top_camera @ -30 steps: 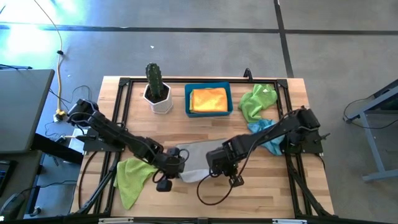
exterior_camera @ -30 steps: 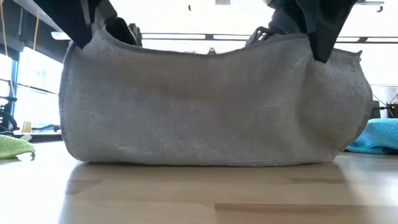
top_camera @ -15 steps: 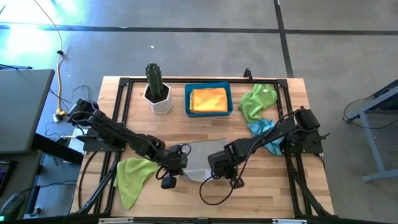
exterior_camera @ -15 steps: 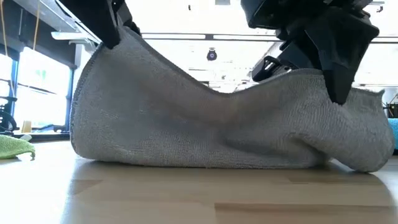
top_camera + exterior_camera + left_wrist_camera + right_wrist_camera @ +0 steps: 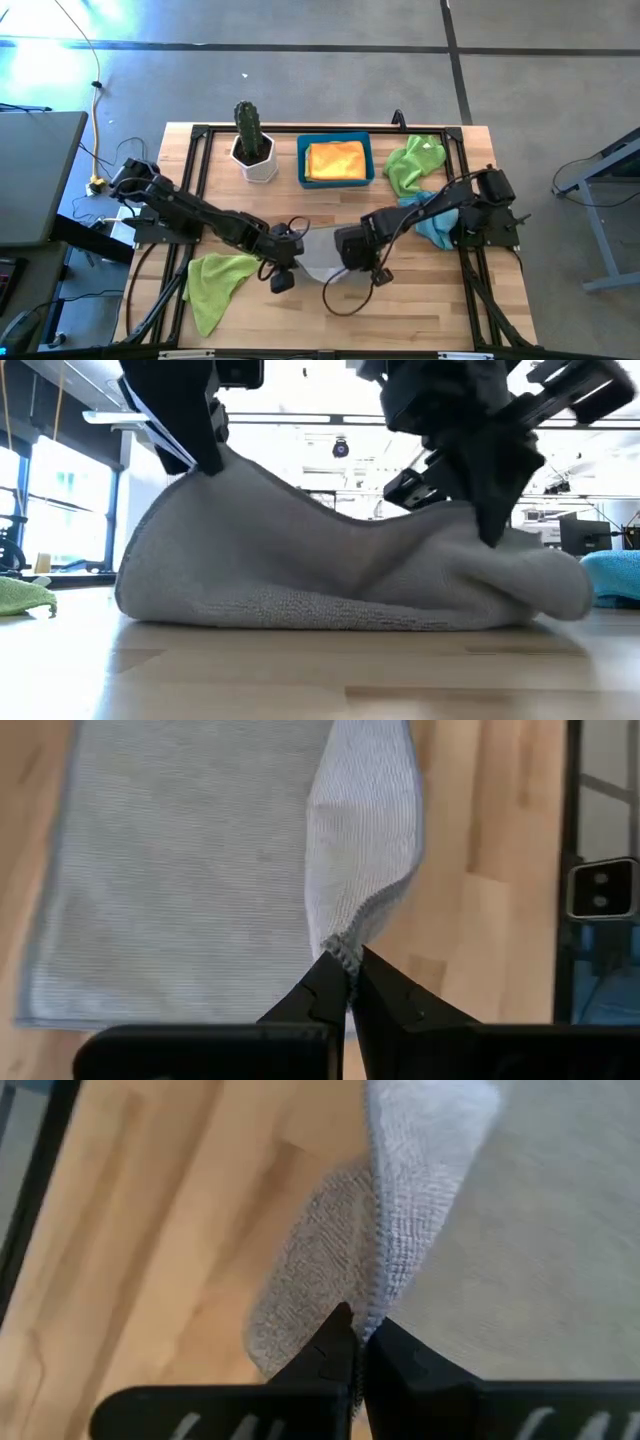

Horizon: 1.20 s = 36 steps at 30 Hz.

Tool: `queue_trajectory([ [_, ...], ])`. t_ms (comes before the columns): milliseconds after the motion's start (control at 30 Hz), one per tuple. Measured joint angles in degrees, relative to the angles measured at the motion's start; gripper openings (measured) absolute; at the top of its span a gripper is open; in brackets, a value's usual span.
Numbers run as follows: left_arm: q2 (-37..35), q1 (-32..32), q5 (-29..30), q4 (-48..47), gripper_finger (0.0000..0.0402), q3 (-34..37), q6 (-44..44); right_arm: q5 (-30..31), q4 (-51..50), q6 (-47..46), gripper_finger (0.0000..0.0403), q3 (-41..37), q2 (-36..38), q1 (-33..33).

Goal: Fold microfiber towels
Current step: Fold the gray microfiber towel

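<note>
The robot's left gripper should release the grey towel's raised corner, now held up mid-table, on its flat far corner point(image 5: 286, 235) point(image 5: 40, 1008) nearest the potted cactus.
A grey microfiber towel point(image 5: 318, 252) lies mid-table, partly raised; in the low view the grey towel point(image 5: 340, 575) stands up like a ridge, high at its left and low at its right. My left gripper point(image 5: 284, 262) is shut on its left raised corner, and my right gripper point(image 5: 357, 252) is shut on its right one. The towel's lower part rests flat on the wood. The other microfiber towels lie untouched around it. My left gripper pinches a corner of the grey towel point(image 5: 345, 950) between its two fingertips, slanting down from above. That corner is held up clear of the table point(image 5: 212, 465), and the cloth slopes slack from it down to the flat part. My right gripper pinches the towel's hemmed edge at a corner point(image 5: 376, 1308) between its fingertips, pointing steeply down. The held corner sits low, just above the flat layer point(image 5: 487, 532), with cloth bunched in a soft roll beside it.
A lime green towel point(image 5: 215, 283) lies near left, a light blue one point(image 5: 432, 218) and another lime green one point(image 5: 414, 160) at the right. A blue bin point(image 5: 336, 181) with a folded yellow-orange towel and a potted cactus point(image 5: 251, 140) stand at the far side. Black frame rails point(image 5: 196, 180) border the table.
Both grippers, still shut, have carried the towel's raised edge toward the far edge of the table, and the right one has sunk. The towel, which stood stretched as an upright wall between them, now sags and leans over its flat part, its right end lowered almost to the table.
</note>
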State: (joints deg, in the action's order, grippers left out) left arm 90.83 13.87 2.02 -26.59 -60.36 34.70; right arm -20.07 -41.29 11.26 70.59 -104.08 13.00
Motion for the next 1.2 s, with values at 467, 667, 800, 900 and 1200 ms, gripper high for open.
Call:
queue_trajectory([
  [467, 1.5, -7.3, -0.1, -2.4, 0.0005, 0.1, 0.9, -2.2, 2.8, 8.9, 0.0000, -4.9, 4.3, -10.4],
  [667, 2.2, -9.5, -0.3, -4.9, 0.0005, 0.1, 2.7, -2.3, 1.0, 10.9, 0.0000, -4.8, 4.3, -13.6],
  [800, 2.2, -10.4, 0.0, -6.1, 0.0005, 0.1, 3.1, -2.2, 0.2, 11.4, 0.0000, -4.8, 4.3, -14.6],
  [900, 2.2, -10.6, 0.2, -6.1, 0.0005, 0.1, 5.4, -2.2, 0.4, 13.3, 0.0000, -5.3, 4.3, -14.7],
  [1200, 2.2, -10.1, 3.3, -5.7, 0.0005, 0.1, 13.5, -2.0, 4.6, 14.4, 0.0000, -9.7, 4.3, -15.0],
])
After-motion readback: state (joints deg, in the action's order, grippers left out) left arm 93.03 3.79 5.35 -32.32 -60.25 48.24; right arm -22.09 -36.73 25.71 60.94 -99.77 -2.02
